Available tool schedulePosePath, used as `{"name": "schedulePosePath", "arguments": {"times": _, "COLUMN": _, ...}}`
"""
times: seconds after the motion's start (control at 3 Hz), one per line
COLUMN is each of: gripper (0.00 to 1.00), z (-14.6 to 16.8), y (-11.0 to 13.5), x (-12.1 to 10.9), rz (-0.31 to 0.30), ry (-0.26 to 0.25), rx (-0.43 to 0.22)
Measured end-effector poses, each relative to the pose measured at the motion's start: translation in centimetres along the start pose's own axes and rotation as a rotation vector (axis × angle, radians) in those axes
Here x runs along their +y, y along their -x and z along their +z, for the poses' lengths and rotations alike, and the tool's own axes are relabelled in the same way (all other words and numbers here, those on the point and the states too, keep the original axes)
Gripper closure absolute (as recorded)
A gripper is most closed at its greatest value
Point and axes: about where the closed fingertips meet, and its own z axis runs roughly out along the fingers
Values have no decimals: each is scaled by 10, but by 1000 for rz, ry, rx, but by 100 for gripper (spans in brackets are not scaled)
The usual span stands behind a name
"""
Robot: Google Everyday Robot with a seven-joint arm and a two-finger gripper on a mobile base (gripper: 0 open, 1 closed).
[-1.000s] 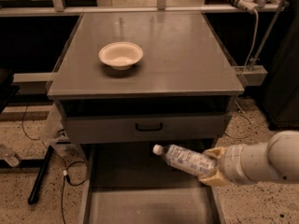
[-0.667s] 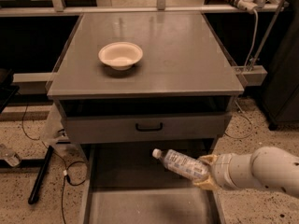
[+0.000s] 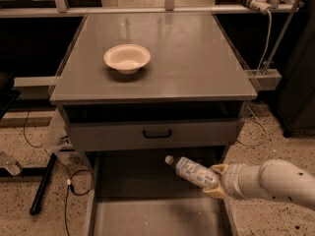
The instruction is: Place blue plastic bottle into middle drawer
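Note:
Next, my gripper puts the blue plastic bottle, now held above the open middle drawer, down on the grey bottom near the centre of the open middle drawer (image 3: 177,194).
The blue plastic bottle (image 3: 193,171) is a small clear bottle with a white cap and a blue-and-white label. It lies almost level, cap pointing left, held above the right side of the open middle drawer (image 3: 142,200). My gripper (image 3: 215,182) comes in from the right on a white arm and is shut on the bottle's base end with yellowish fingers. The drawer is pulled out at the bottom of the view, with a flat grey floor and thin side walls.
A cream round bowl (image 3: 127,58) sits on the grey cabinet top (image 3: 197,58). Below it is a closed drawer front with a black handle (image 3: 157,133). Cables and a black bar lie on the speckled floor at left (image 3: 42,181).
The bottle and my gripper have dropped slightly lower over the right side of the open drawer, and the arm has drawn back a little to the right.

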Motion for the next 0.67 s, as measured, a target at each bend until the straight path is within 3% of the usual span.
{"name": "schedulePosePath", "arguments": {"times": 0.33, "gripper": 100, "z": 8, "y": 3, "x": 5, "rz": -36, "ry": -6, "rx": 11}}
{"name": "schedulePosePath", "arguments": {"times": 0.67, "gripper": 100, "z": 50, "y": 2, "x": 15, "rz": 5, "ry": 16, "rx": -24}}
